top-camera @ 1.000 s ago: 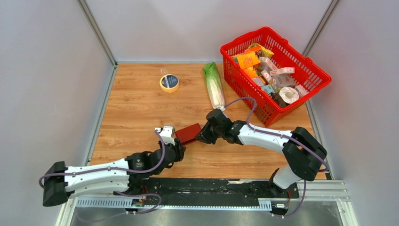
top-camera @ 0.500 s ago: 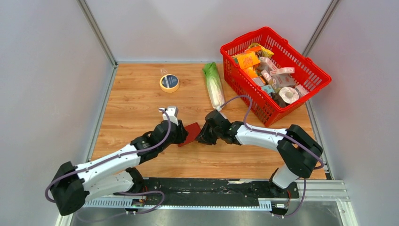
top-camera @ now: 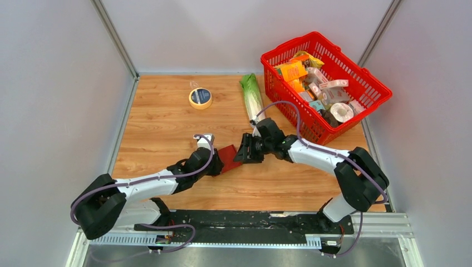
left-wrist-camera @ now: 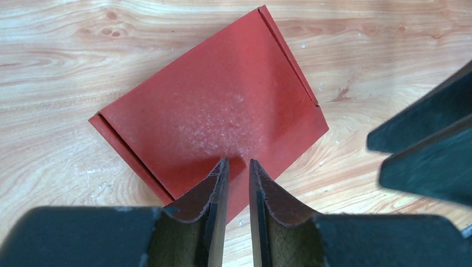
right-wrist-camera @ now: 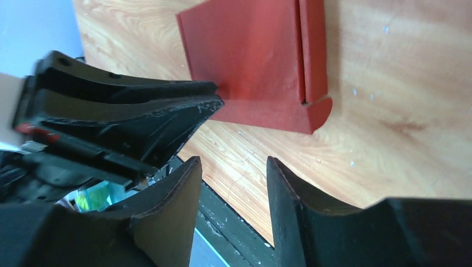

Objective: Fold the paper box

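The paper box lies flat with my right gripper off its corner, so it should pinch the narrow flap [right-wrist-camera: 314, 51] to draw the box open.
The paper box [top-camera: 229, 152] lies flat on the wooden table, a dark-red sheet with narrow folded flaps along two sides. It shows in the left wrist view [left-wrist-camera: 211, 111] and the right wrist view [right-wrist-camera: 250, 55]. My left gripper [top-camera: 216, 162] is at the box's near-left edge; its fingers stand almost together over that edge [left-wrist-camera: 238, 162], with nothing between them. My right gripper [top-camera: 245, 154] is open and empty at the box's right side [right-wrist-camera: 234, 164], just off the box. The left fingers [right-wrist-camera: 139, 111] touch the box's corner in the right wrist view.
A red mesh basket [top-camera: 356, 64] full of packages stands at the back right. A green vegetable pack [top-camera: 253, 103] lies beside it, just behind the right wrist. A tape roll [top-camera: 200, 98] lies at the back left. A black rail [top-camera: 245, 222] runs along the table's near edge.
My left arm swung up and across, then came down at the box's near-left edge. My right gripper drew back a little toward the far right. The box now lies flat.
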{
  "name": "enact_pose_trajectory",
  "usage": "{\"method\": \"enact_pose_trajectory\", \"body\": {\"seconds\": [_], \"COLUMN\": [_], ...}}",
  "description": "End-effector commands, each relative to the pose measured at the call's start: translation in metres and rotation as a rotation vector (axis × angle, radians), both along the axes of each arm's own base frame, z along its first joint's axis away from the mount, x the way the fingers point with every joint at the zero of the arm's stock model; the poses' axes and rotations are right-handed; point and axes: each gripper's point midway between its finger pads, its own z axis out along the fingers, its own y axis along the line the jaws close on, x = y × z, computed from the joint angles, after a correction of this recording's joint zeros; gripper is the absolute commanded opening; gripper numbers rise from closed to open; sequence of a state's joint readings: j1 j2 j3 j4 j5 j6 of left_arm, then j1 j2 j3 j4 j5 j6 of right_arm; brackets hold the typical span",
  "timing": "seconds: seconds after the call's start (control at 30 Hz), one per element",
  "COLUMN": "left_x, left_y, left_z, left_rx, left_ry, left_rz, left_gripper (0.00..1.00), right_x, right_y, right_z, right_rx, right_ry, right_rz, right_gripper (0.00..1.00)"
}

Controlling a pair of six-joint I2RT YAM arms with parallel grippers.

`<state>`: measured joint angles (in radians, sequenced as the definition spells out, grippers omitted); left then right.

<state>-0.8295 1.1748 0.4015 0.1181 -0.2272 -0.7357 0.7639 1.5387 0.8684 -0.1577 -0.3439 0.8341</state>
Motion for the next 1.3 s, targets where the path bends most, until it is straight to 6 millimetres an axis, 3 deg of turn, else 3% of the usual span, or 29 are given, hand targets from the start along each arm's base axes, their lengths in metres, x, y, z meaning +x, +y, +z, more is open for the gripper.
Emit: {"method": "enact_pose_trajectory", "body": {"seconds": [0.0, 0.03, 0.17, 0.2, 0.3, 0.47, 0.53, 0.57, 0.67, 0.7, 0.8, 0.9, 1.07, 1.27], "left_x": [-0.002, -0.004, -0.007, -0.007, -0.008, -0.009, -0.009, -0.010, -0.009, -0.010, -0.010, -0.010, -0.010, -0.010], "left_y": [0.001, 0.003, 0.009, 0.010, 0.013, 0.011, 0.010, 0.009, 0.008, 0.009, 0.009, 0.008, 0.005, 0.003], "left_z": [-0.006, -0.009, -0.012, -0.014, -0.016, -0.015, -0.014, -0.013, -0.010, -0.009, -0.006, -0.003, 0.000, 0.010], "left_rx": [-0.036, -0.033, -0.035, -0.032, -0.023, -0.021, -0.019, -0.021, -0.028, -0.026, -0.025, -0.025, -0.032, -0.049], "left_ry": [0.012, 0.020, 0.025, 0.027, 0.032, 0.028, 0.030, 0.030, 0.028, 0.029, 0.026, 0.027, 0.030, 0.015], "left_rz": [0.023, 0.028, 0.048, 0.052, 0.056, 0.039, 0.033, 0.027, 0.027, 0.026, 0.024, 0.019, 0.005, -0.001], "left_gripper": [0.28, 0.28, 0.27, 0.27, 0.27, 0.27, 0.27, 0.27, 0.27, 0.27, 0.28, 0.28, 0.28, 0.29], "right_x": [0.008, 0.013, 0.026, 0.030, 0.037, 0.043, 0.044, 0.046, 0.050, 0.057, 0.071, 0.076, 0.080, 0.081], "right_y": [0.013, 0.019, 0.035, 0.037, 0.040, 0.031, 0.026, 0.024, 0.018, 0.016, -0.003, -0.008, 0.001, 0.001], "right_z": [0.035, 0.047, 0.044, 0.034, 0.011, -0.029, -0.032, -0.023, -0.008, -0.003, -0.024, -0.041, -0.044, -0.051], "right_rx": [0.155, 0.168, 0.194, 0.187, 0.157, 0.069, 0.032, 0.031, -0.004, -0.025, -0.189, -0.271, -0.229, -0.226], "right_ry": [-0.108, -0.124, -0.130, -0.119, -0.107, -0.102, -0.123, -0.148, -0.220, -0.250, -0.260, -0.206, -0.223, -0.210], "right_rz": [0.271, 0.291, 0.318, 0.314, 0.300, 0.266, 0.258, 0.255, 0.271, 0.269, 0.242, 0.234, 0.225, 0.195], "right_gripper": [0.49, 0.49, 0.38, 0.29, 0.18, 0.17, 0.18, 0.18, 0.27, 0.35, 0.47, 0.47, 0.45, 0.33]}}
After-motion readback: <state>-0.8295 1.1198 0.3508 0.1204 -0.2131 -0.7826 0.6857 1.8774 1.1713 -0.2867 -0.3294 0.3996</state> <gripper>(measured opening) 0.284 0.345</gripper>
